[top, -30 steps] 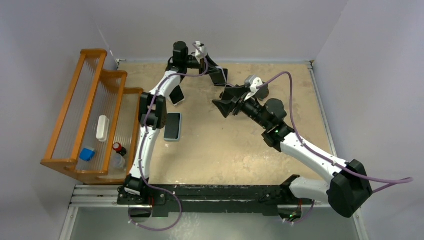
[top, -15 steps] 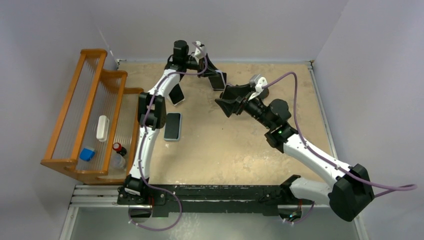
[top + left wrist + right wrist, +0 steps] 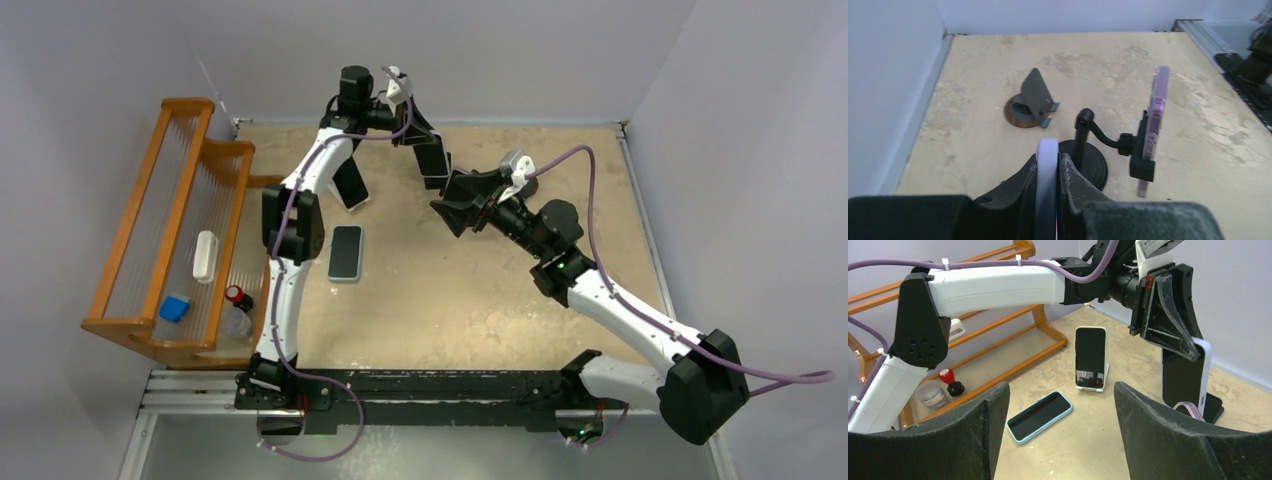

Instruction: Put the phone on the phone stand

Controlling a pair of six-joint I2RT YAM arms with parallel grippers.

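Note:
The dark phone will go down from my left gripper onto the black stand [image 3: 438, 162] just beneath it, beside the purple-cased phone.
My left gripper [image 3: 426, 150] is shut on a dark phone in a pale lavender case [image 3: 437, 170], held upright on edge above the back of the table. In the left wrist view the phone's edge [image 3: 1046, 150] sits between my fingers. Below and ahead stands a black stand with a round base [image 3: 1087, 162], its clamp holding a purple-cased phone [image 3: 1156, 112]. An empty grey stand on a wooden base [image 3: 1029, 102] is farther off. My right gripper [image 3: 452, 205] is open and empty, close beside the held phone [image 3: 1182, 380].
A light blue phone [image 3: 346, 252] lies flat on the table, also seen in the right wrist view [image 3: 1039, 416]. A white-cased phone leans on a white stand [image 3: 1090, 357]. A wooden rack [image 3: 170, 230] with small items stands at the left edge.
My left arm has swung its elbow left and tilted the held phone slightly nearer the right gripper. The right gripper has barely moved, still open.

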